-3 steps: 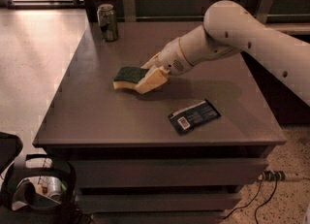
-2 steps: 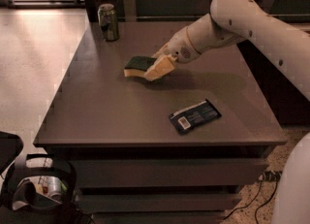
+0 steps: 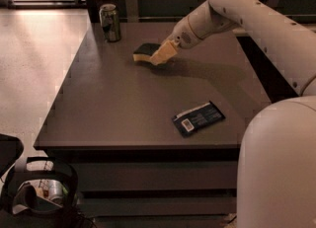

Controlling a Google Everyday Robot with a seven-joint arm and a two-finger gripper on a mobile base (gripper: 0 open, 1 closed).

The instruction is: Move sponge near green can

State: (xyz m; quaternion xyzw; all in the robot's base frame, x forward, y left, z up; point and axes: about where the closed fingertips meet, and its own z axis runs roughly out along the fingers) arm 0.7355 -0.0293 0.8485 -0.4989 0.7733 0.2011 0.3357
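Note:
Next, I set the sponge by the table's far edge [image 3: 141,31], close beside the green can.
The sponge [image 3: 144,52], dark green on top with a pale yellow base, is held above the dark table [image 3: 123,103] toward its far side. My gripper [image 3: 161,54] is shut on the sponge's right end, with pale fingers [image 3: 166,52] around it. The green can [image 3: 110,22] stands upright at the table's far left corner, a short way left of and beyond the sponge. The white arm [image 3: 232,10] reaches in from the right.
A flat dark blue packet with a barcode [image 3: 198,118] lies near the table's front right. A large white part of the robot [image 3: 276,168] fills the lower right. A dark basket with a can in it [image 3: 42,192] sits at the lower left on the floor.
The gripper has carried the sponge away from the table's middle toward the far side, closer to the green can. The packet has not moved.

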